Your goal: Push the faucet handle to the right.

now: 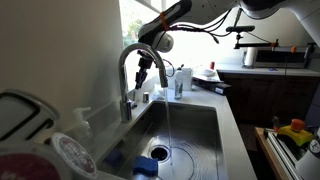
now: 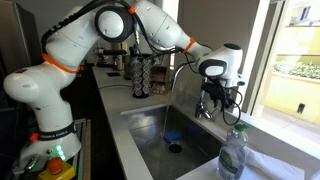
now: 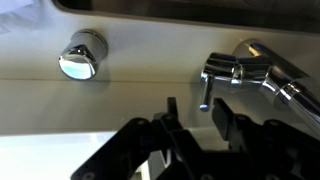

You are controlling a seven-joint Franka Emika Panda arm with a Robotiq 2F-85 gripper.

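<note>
My open fingers are only shallowly around the faucet handle's tip, so next I move my gripper in closer, close it around the faucet handle (image 3: 207, 90) and swing it toward the sink.
The faucet handle (image 3: 206, 93) is a slim chrome lever hanging from the faucet stem (image 3: 228, 69) in the wrist view. Its tip lies between my two fingers, nearer the right-hand finger, and I see no contact. My gripper (image 3: 196, 113) is open and holds nothing. In both exterior views the gripper (image 1: 150, 70) (image 2: 214, 98) hangs close beside the tall gooseneck spout (image 1: 128, 62) (image 2: 183, 66) at the back of the sink. Water runs from the spout into the basin (image 1: 168, 115). In both exterior views the handle is at the base of the faucet, just below the gripper.
A steel sink (image 1: 205, 125) (image 2: 150, 135) holds a blue sponge (image 1: 146, 167). A round chrome cap (image 3: 82, 54) sits on the ledge beside the faucet. Bottles (image 1: 180, 82) stand behind the sink. A plastic bottle (image 2: 233, 152) stands on the counter, and a coffee pod carousel (image 2: 146, 72) stands behind.
</note>
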